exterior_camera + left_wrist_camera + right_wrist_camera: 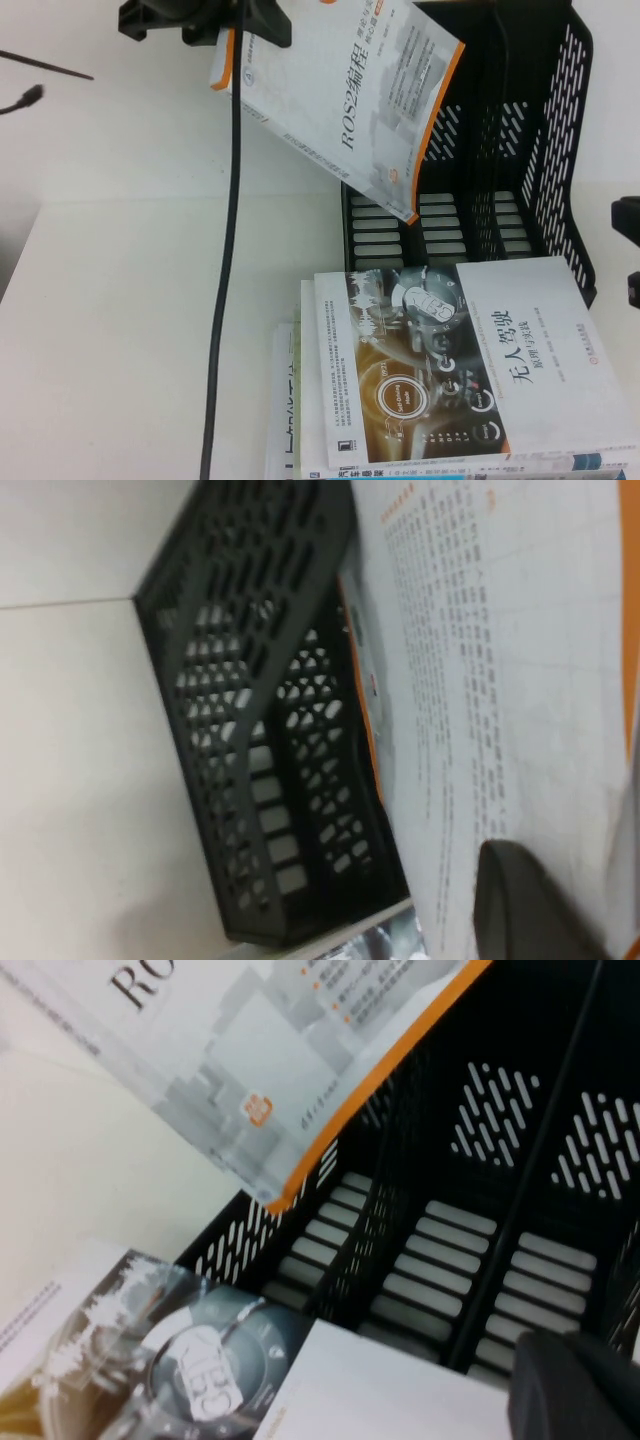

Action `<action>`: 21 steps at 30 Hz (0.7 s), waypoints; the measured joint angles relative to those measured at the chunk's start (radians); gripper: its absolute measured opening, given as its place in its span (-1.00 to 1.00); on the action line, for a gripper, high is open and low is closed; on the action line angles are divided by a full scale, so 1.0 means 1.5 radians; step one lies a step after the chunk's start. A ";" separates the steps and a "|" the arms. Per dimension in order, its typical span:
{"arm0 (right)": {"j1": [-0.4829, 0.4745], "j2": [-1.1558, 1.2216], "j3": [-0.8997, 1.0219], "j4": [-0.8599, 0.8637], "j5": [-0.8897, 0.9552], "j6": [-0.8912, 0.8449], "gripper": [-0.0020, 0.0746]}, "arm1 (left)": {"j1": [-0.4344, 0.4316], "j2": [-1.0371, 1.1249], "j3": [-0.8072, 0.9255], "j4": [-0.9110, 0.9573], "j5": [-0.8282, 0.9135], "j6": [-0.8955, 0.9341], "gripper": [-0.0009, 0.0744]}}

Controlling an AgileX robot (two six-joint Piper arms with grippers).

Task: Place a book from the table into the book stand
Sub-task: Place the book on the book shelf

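Note:
The robot's left gripper needs to release the white book upright in the book stand's slot (371, 246) (274, 820) farthest from the right gripper.
My left gripper (215, 25) is at the top of the high view, shut on the upper corner of a white book with orange edges (350, 95). The book hangs tilted in the air, its lower corner over the left slot of the black perforated book stand (560, 130). In the left wrist view the book's back cover (500, 680) lies against one dark finger (530, 910), with the stand (250, 680) beyond it. My right gripper (628, 245) is at the right edge beside the stand, holding nothing. Its wrist view shows the hanging book (250, 1050) and the stand's slots (450, 1240).
A stack of books (450, 370) lies on the white table (120, 330) just in front of the stand, and its top cover shows a car dashboard (150, 1360). A black cable (225, 280) hangs down from the left arm across the table.

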 joint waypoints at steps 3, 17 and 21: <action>0.000 0.000 0.012 0.000 -0.003 -0.001 -0.93 | 0.000 -0.001 -0.001 0.005 0.000 -0.005 -0.70; 0.000 0.000 0.036 0.000 -0.007 -0.002 -0.93 | 0.000 -0.095 -0.012 0.003 0.000 -0.001 -0.70; 0.000 0.000 0.036 0.000 -0.010 -0.002 -0.93 | 0.000 -0.099 -0.014 0.006 0.000 0.004 -0.70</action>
